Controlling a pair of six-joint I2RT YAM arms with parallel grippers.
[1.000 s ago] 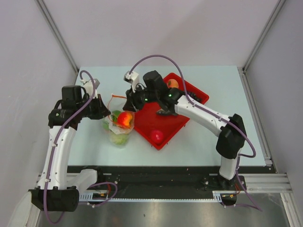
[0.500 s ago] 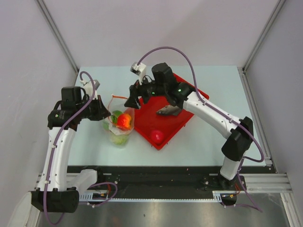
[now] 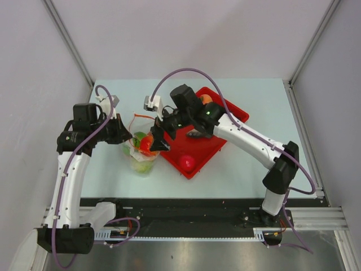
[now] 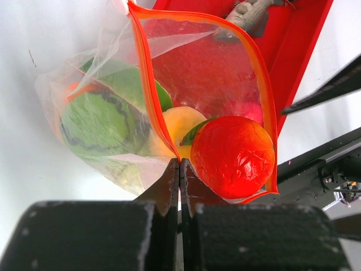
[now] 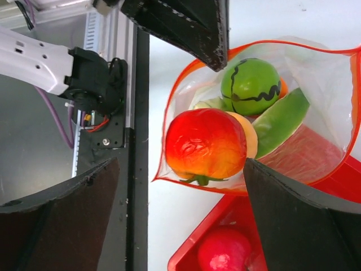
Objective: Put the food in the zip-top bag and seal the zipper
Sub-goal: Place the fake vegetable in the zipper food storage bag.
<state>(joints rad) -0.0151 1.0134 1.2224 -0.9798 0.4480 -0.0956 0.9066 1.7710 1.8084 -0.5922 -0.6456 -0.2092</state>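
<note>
My right gripper needs to take the red tomato, which crowds the bag's opening, and shift it over the green piece (image 5: pixel 282 121) before it seals the zipper.
The clear zip-top bag (image 3: pixel 140 153) stands open on the table, left of the red tray. My left gripper (image 4: pixel 180 161) is shut on the bag's orange-red zipper strip (image 4: pixel 148 90), holding the mouth up. Inside the bag lie a red tomato (image 5: pixel 206 144), a dark-striped green melon (image 5: pixel 251 84), a yellow peach (image 4: pixel 179 121) and a green piece (image 5: pixel 279 124). My right gripper (image 5: pixel 180 164) hangs wide open just above the tomato at the bag's mouth, with nothing between its fingers.
The red tray (image 3: pixel 228 110) lies to the right of the bag. It holds a pink-red fruit (image 3: pixel 186 162), a grey fish (image 3: pixel 198 134) and an orange (image 3: pixel 206 99). The black rail (image 3: pixel 186 206) runs along the table's near edge.
My right gripper opened wide, drew back toward the tray, then came back down over the bag's mouth. The tomato stays in the bag. The left arm has not moved.
</note>
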